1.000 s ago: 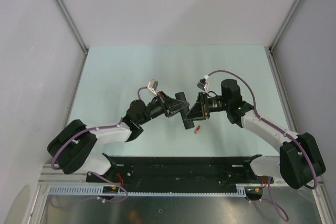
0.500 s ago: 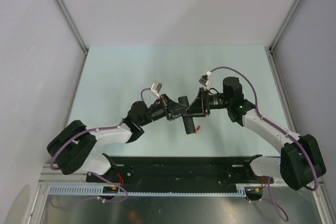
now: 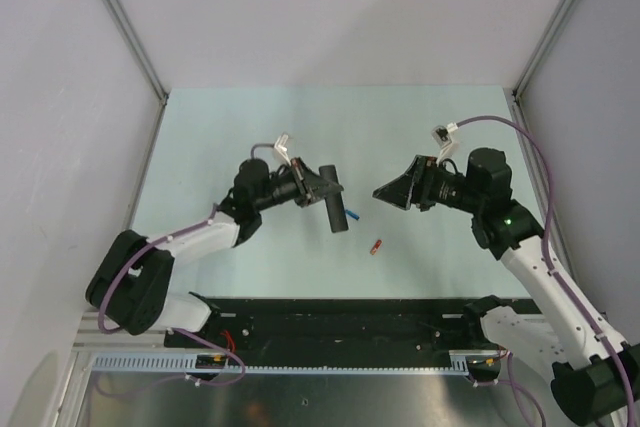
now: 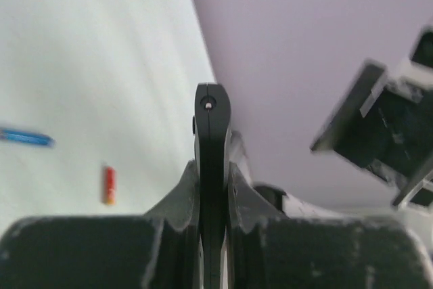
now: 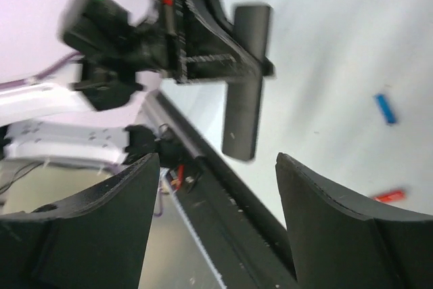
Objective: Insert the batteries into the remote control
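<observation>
I should use my left gripper to put the remote control down on the bare table, across the blue battery from my right gripper (image 3: 290,197).
The remote control (image 3: 334,203), a slim black bar, hangs above the table with my left gripper (image 3: 322,187) shut on its upper part. The left wrist view shows the remote control (image 4: 212,133) edge-on, pinched between both fingers of the left gripper (image 4: 212,175). Two batteries lie on the table: the blue one (image 3: 351,214) just right of the remote's lower end, the red one (image 3: 376,246) nearer the front. My right gripper (image 3: 381,193) hovers open and empty to the right of the remote. From the right wrist, the right gripper (image 5: 215,167) faces the remote control (image 5: 245,86), with the blue battery (image 5: 384,108) and red battery (image 5: 390,196) at right.
A black rail (image 3: 340,319) runs along the table's near edge between the arm bases. Pale walls with metal corner posts (image 3: 125,22) enclose the green table (image 3: 220,127) on three sides.
My right gripper has opened and pulled back to the right, away from the remote. The left arm has carried the remote a little leftward. The blue battery now shows on the table.
</observation>
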You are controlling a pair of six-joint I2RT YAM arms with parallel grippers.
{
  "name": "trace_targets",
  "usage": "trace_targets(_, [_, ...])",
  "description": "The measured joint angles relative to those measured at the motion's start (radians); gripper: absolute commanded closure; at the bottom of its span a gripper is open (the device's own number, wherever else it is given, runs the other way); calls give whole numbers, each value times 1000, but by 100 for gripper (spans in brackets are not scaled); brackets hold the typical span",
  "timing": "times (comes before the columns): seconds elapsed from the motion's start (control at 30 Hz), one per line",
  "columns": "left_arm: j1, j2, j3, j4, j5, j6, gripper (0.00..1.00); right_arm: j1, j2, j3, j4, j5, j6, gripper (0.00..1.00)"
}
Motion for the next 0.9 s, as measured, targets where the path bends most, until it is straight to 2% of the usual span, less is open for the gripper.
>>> trace_targets(0.07, [15,-2,101,-199,-61,123,100,3,-28,2,-80,106,-40,29])
trace_targets(0.13, [13,-1,245,-436,-183,266,100,19,-34,3,-163,233,-69,29])
trace_targets(0.23, [3,3,410,-684,-378,430,100,55,-24,3,-256,384,-96,30])
trace_targets(0.37, [-8,58,540,-917,-660,579,100,97,-21,3,-327,517,-122,30])
trace_targets(0.4, [-11,90,568,-990,-754,616,100,107,-19,3,-338,542,-128,30])
trace_targets(0.57, [-15,284,659,-1242,-1052,712,100,134,3,3,-383,631,-137,29])
trace_targets(0.73, [-16,426,725,-1404,-1187,713,100,141,24,12,-417,681,-146,29])
trace_targets(0.9, [-16,482,821,-1463,-1201,699,100,141,25,22,-428,699,-161,29])
